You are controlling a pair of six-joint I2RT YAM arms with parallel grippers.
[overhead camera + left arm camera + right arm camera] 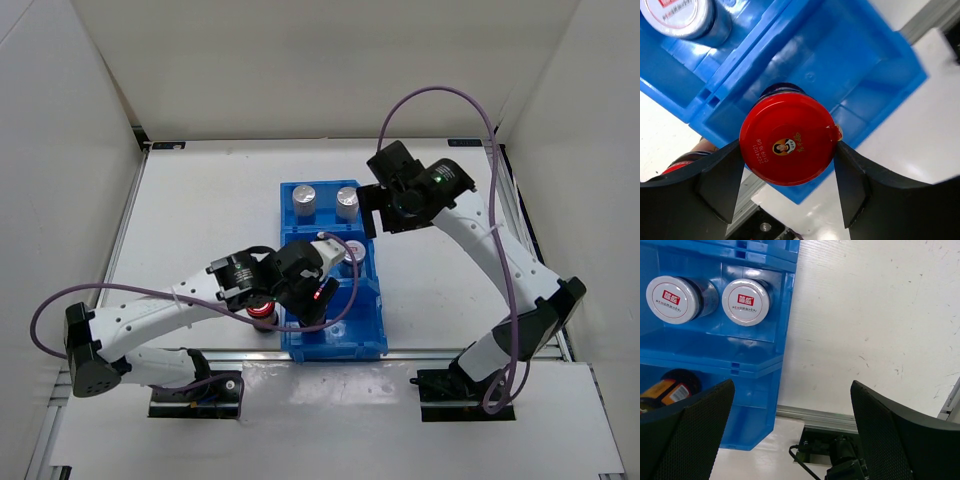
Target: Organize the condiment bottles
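Note:
The robot's left gripper needs to set the dark red-capped bottle down in the bin's near section, beside the side of the bin [304, 325] [772, 122] nearest the second red-capped bottle.
My left gripper [787, 156] is shut on a dark bottle by its red cap [786, 138] and holds it over the near compartment of the blue bin [875, 60]; it also shows in the top view [312, 290]. A second red-capped bottle [262, 312] stands on the table left of the bin, partly hidden by my arm. Two silver-capped bottles [304, 200] [347, 203] stand in the far compartment. Two white-capped bottles [670, 299] [746, 301] stand in the middle one. My right gripper [791, 385] is open and empty, above the table right of the bin.
The bin [370, 335] sits mid-table, its near end close to the metal rail [820, 416] at the table's front edge. The dark bottle with an orange label [670, 387] that my left gripper holds shows in the right wrist view, partly hidden by my right gripper's finger. White walls enclose the table.

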